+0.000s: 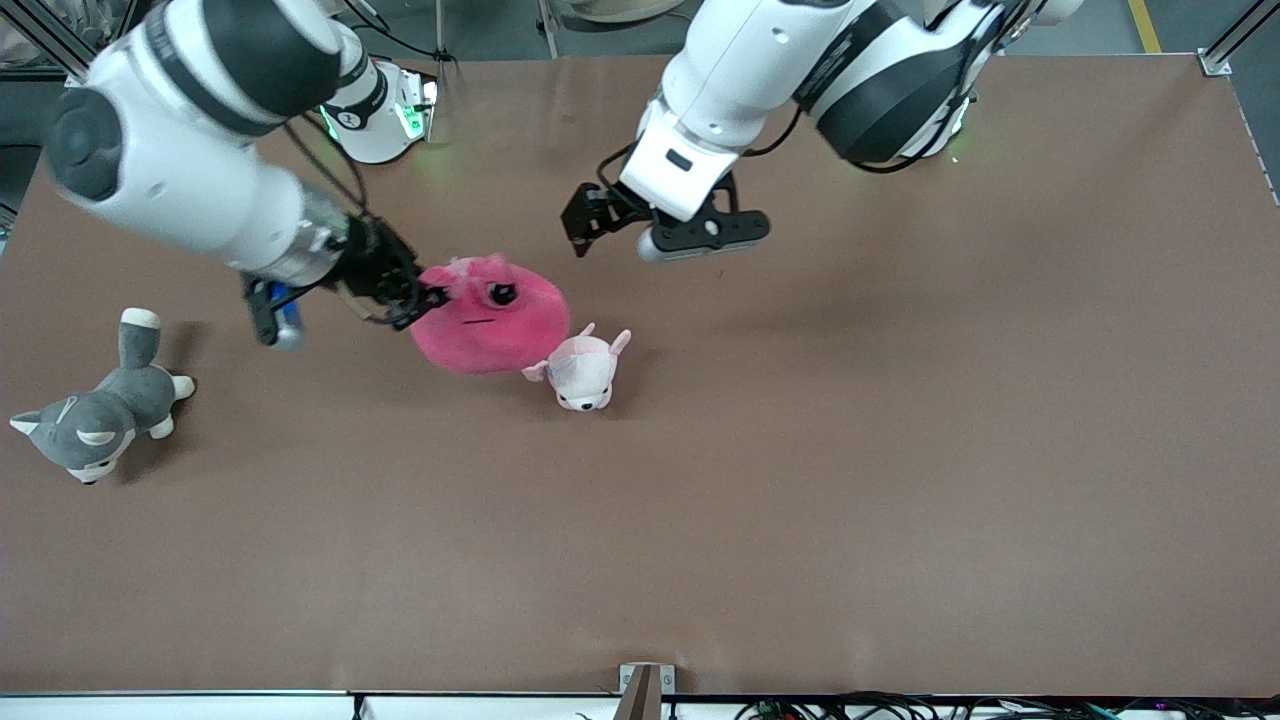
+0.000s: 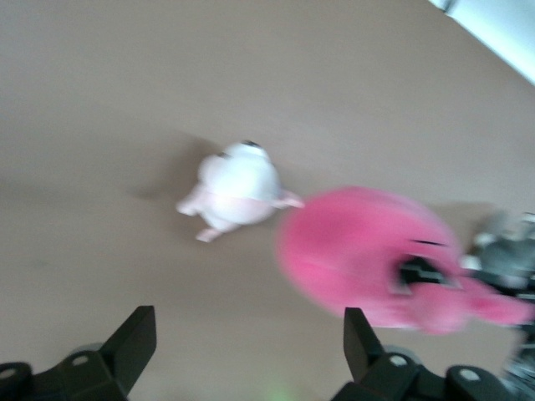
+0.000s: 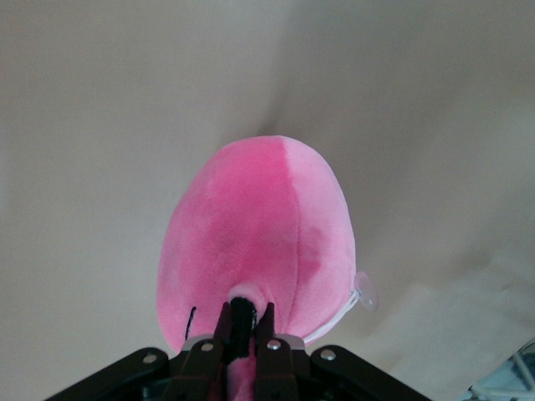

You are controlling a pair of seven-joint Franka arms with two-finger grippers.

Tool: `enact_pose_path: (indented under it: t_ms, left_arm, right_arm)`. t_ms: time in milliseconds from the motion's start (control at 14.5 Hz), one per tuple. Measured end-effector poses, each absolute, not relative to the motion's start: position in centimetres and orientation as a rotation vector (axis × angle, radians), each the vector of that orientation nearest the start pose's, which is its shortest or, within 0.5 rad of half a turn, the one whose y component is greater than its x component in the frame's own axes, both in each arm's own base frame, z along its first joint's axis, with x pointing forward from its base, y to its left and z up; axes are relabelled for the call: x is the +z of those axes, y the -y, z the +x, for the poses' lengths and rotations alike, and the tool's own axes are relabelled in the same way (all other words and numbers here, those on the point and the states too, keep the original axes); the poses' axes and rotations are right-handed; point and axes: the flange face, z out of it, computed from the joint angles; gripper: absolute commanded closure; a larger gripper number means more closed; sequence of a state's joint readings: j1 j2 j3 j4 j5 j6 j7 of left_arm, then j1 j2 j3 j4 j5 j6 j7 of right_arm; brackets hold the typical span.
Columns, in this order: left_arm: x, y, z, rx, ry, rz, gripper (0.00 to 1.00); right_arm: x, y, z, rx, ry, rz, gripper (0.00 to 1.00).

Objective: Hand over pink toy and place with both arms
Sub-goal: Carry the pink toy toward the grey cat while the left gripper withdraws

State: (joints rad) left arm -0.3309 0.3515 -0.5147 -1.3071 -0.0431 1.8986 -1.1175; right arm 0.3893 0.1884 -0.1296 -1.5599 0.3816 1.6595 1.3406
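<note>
My right gripper is going to put the pink toy, now near the table's middle, down midway (image 1: pixel 365 361) between the dog plush and the pale animal plush.
The hot-pink blob toy (image 1: pixel 495 320) is near the table's middle, its dark eye and line mouth facing up. My right gripper (image 1: pixel 430 295) is shut on a small nub at the toy's end toward the right arm. The right wrist view shows both fingers pinching that nub (image 3: pixel 245 313), with the toy's body (image 3: pixel 267 225) stretching away from the jaws. I cannot tell whether the toy touches the table. My left gripper (image 1: pixel 590 225) is open and empty in the air, beside and above the toy. In the left wrist view it (image 2: pixel 249 326) is spread wide, with the toy (image 2: pixel 368 251) past one finger.
A small pale pink-and-white animal plush (image 1: pixel 583 370) lies right against the toy, nearer to the front camera, and also shows in the left wrist view (image 2: pixel 238 188). A grey-and-white dog plush (image 1: pixel 95 420) lies at the right arm's end of the brown table (image 1: pixel 900 450).
</note>
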Motion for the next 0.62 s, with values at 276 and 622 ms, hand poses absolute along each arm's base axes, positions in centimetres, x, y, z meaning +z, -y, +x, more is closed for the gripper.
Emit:
enact_pose_path:
  t_ms: [276,622]
  left_arm:
    - [63.4,36.7,51.5,-0.033,0.377,-3.338,0.0]
    - [67.7,21.2,53.8,-0.033,0.165,-3.239,0.0]
  right_arm:
    - [47.2,-7.4,59.4,0.536,-1.46,-2.512,0.99]
    - [40.4,-1.8,58.1,0.567,-1.41,-2.523,0.96]
